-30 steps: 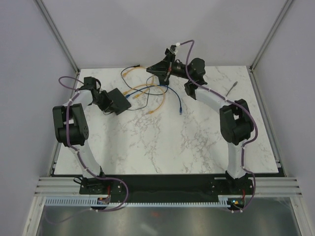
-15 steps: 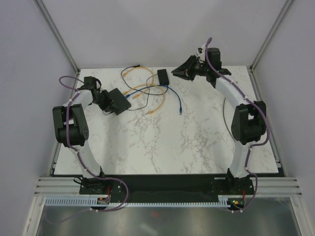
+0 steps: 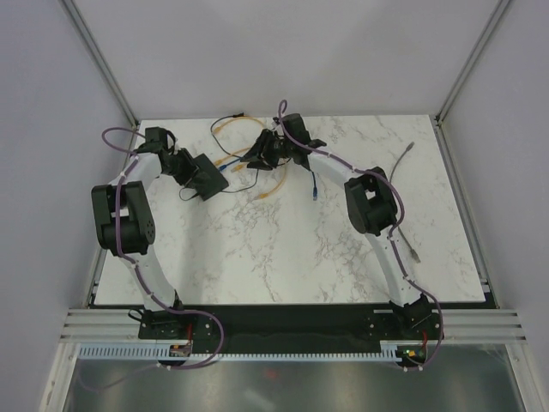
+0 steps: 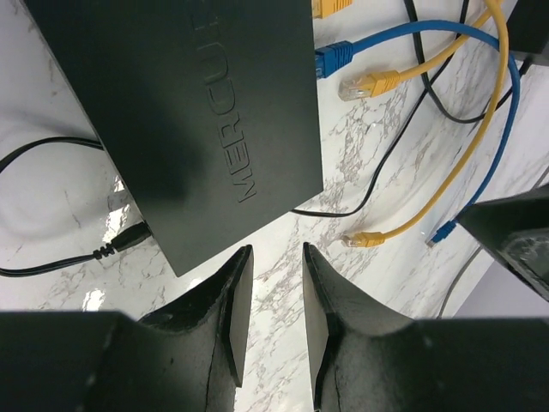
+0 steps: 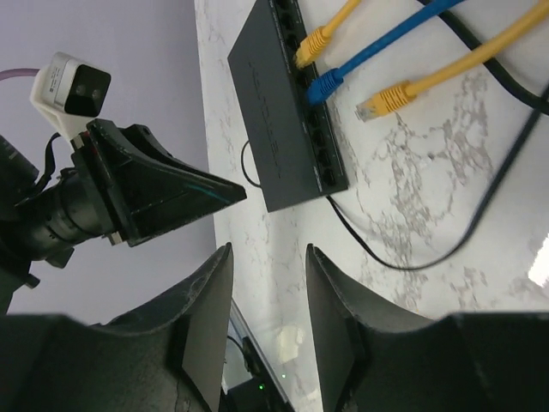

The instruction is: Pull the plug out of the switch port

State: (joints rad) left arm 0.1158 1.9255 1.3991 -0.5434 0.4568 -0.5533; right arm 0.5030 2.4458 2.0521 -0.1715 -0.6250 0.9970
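The robot's right gripper needs to next close on the ribbed part of the blue plug (image 3: 223, 167) (image 5: 325, 86), where it goes into the switch's port edge beside the yellow plug.
The switch (image 3: 209, 176) is a flat matte-black box at the back left of the table. In the right wrist view its port edge (image 5: 319, 142) holds a yellow plug (image 5: 312, 45) and a blue plug (image 5: 326, 85); a second yellow plug (image 5: 384, 99) lies loose beside them. My left gripper (image 3: 187, 166) is open and empty, its tips (image 4: 276, 251) just off the corner of the box (image 4: 189, 112). My right gripper (image 3: 261, 154) is open and empty over the cables to the right of the switch, with the port edge ahead of its tips (image 5: 268, 251).
Yellow, blue and thin black cables (image 3: 266, 176) loop over the marble right of the switch. A black power cord (image 4: 111, 249) enters the box's other edge. A grey cable (image 3: 405, 155) lies at the back right. The left arm's wrist camera (image 5: 73, 86) shows beyond the switch.
My right arm has come down lower over the cables beside the switch. My left gripper has stayed by the box.
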